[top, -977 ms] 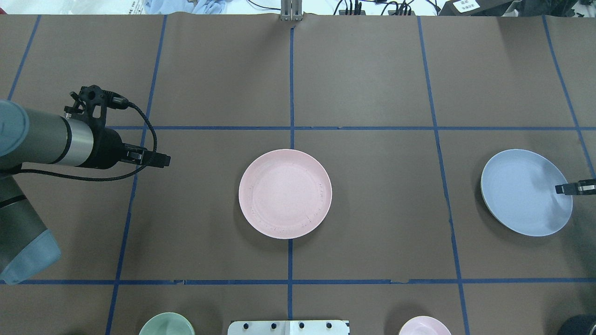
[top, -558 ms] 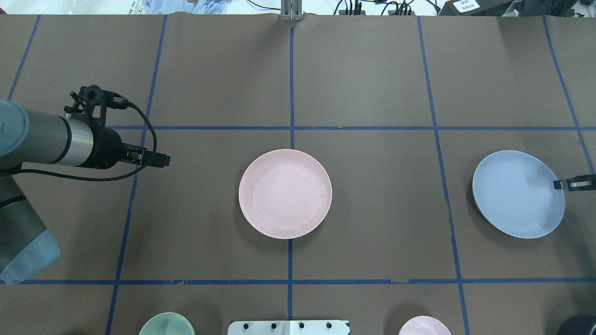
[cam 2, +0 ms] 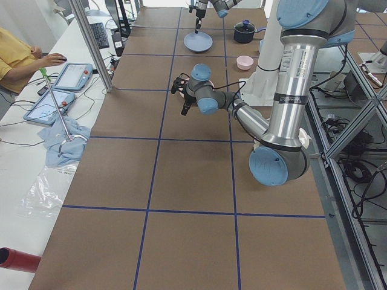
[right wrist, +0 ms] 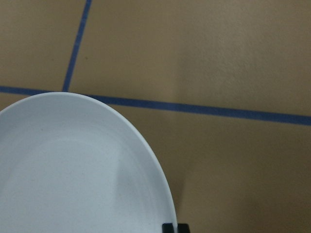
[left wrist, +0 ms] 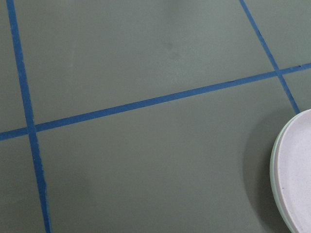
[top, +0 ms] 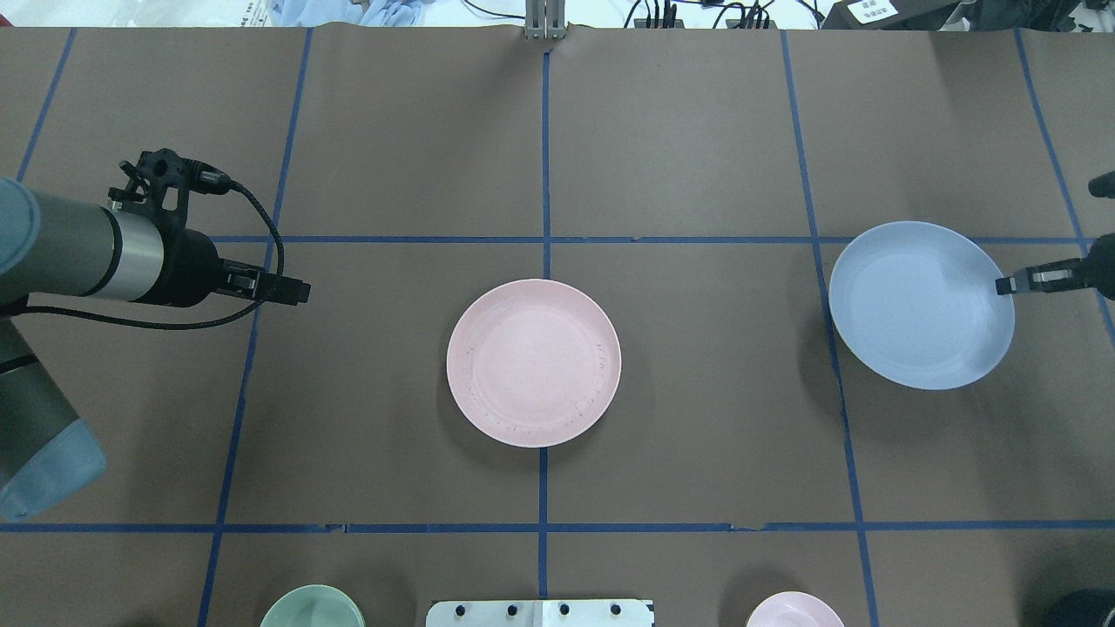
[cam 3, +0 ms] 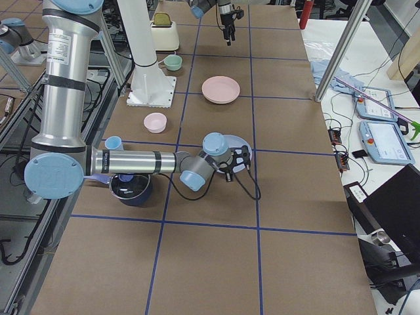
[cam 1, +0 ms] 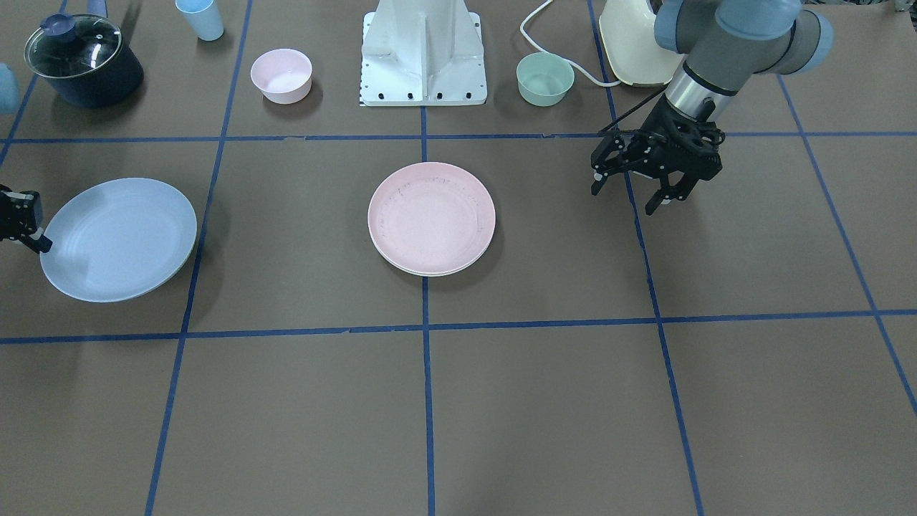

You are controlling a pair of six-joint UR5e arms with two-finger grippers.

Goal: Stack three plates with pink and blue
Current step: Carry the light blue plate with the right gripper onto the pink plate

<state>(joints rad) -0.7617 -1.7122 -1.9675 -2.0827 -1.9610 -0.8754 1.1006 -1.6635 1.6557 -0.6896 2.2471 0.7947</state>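
Note:
My right gripper is going to set the blue plate down on top of the pink plate (cam 1: 430, 209) at the table's centre and let go.
A pink plate (top: 533, 362) lies at the table's centre; it also shows in the front view (cam 1: 431, 217), where a second rim shows under it, and at the left wrist view's right edge (left wrist: 296, 174). My right gripper (top: 1002, 285) is shut on the rim of a blue plate (top: 921, 304) and holds it tilted above the table, to the right of the pink plate. The blue plate fills the lower left of the right wrist view (right wrist: 73, 170). My left gripper (top: 300, 290) is open and empty, well to the left of the pink plate; the front view (cam 1: 623, 201) shows its fingers spread.
Near the robot base (cam 1: 424, 54) stand a pink bowl (cam 1: 281, 74), a green bowl (cam 1: 544, 79), a lidded dark pot (cam 1: 82, 59), a blue cup (cam 1: 200, 18) and a cream appliance (cam 1: 630, 43). Blue tape lines grid the brown table.
My right gripper has carried the blue plate away from the robot and a little toward the centre, higher off the table. My left arm has drawn back slightly.

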